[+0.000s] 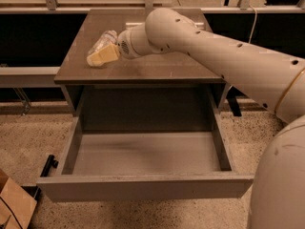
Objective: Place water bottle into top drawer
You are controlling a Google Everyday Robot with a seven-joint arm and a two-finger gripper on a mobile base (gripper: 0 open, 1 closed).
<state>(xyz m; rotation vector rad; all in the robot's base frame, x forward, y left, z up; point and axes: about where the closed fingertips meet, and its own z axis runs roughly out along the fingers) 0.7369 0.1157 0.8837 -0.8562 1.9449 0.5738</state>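
Observation:
The water bottle has a near end [99, 56], the end towards the open top drawer, and my gripper will close on it.
The water bottle [104, 39] is clear plastic and lies on its side on the brown cabinet top [162, 69], near the left edge. My gripper [101, 56] reaches from the right and sits right against the bottle's near side, covering its lower part. The top drawer [143, 152] is pulled wide open below the cabinet top. Its grey floor is bare and its plain front panel [143, 188] faces me.
My white arm [224, 56] crosses the cabinet's right side and its base [281, 185] fills the lower right. A cardboard box [13, 206] stands on the floor at lower left. A black bracket [49, 165] sticks out by the drawer's left side. Metal rails run behind the cabinet.

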